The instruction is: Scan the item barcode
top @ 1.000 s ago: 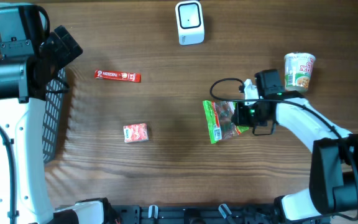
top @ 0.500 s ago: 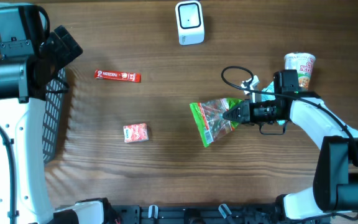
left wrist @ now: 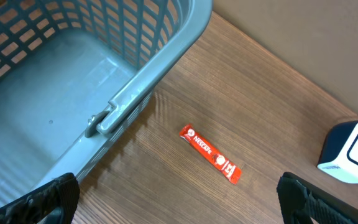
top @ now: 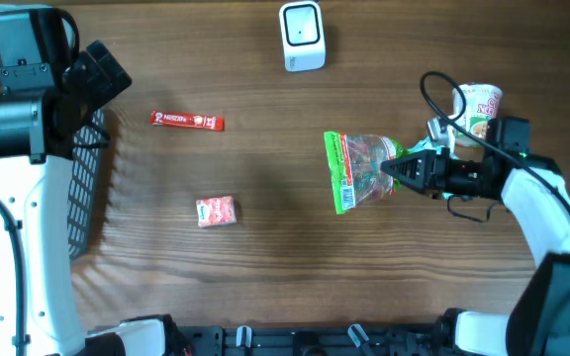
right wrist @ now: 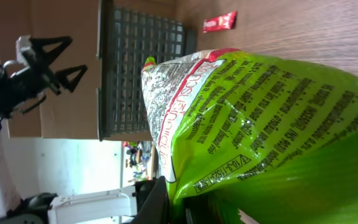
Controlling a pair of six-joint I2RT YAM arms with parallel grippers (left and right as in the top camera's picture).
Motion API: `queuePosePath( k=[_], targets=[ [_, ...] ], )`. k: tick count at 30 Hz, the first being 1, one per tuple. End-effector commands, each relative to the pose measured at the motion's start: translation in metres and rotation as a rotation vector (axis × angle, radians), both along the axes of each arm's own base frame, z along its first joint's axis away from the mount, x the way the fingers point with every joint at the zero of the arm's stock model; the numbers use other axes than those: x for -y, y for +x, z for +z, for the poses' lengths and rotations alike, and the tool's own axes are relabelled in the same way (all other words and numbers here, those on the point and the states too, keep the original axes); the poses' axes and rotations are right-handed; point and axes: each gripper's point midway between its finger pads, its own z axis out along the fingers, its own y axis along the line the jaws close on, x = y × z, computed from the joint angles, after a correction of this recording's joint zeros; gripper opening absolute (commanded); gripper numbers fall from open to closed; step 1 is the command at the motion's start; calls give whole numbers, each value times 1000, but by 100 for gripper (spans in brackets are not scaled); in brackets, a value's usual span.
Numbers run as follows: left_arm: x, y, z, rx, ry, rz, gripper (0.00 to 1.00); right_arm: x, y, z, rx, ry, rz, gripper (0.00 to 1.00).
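Observation:
My right gripper has a place to go beside the light-blue packet near the cup of noodles. It will put the green snack bag down on the table (top: 381, 166) there.
A green snack bag (top: 356, 170) hangs above the table right of centre, and my right gripper (top: 396, 169) is shut on its right edge. The right wrist view is filled by the bag's printed green back (right wrist: 272, 118), pinched at the bottom of the frame. The white barcode scanner (top: 302, 36) stands at the table's far edge, up and left of the bag; it also shows at the right edge of the left wrist view (left wrist: 353, 151). My left gripper (left wrist: 180, 199) hangs open and empty at the far left, above bare table beside the basket.
A grey mesh basket (left wrist: 135, 93) stands at the left edge. A red Nescafé stick (top: 187, 121) and a small red-and-white packet (top: 216, 211) lie left of centre. A cup of noodles (top: 477, 107) stands at the right, just behind my right arm.
My right gripper has lifted the green bag off the table and drawn it slightly right. The left arm has not moved.

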Motion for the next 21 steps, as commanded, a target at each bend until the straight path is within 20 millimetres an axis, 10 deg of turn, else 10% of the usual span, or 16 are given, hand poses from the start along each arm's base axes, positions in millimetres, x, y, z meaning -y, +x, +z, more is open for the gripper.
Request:
queuePosePath(
  k=[1, 8, 15, 21],
  targets=[
    [-3, -1, 5, 11, 13, 4, 100, -3, -9, 31, 105, 38, 13, 4],
    [-3, -1, 5, 11, 13, 4, 100, -3, -9, 32, 61, 47, 2, 4],
    [-3, -1, 5, 11, 13, 4, 100, 12, 20, -12, 26, -277, -103, 4],
    [-3, -1, 5, 11, 13, 4, 100, 31, 56, 70, 182, -822, -148, 4]
  ],
)
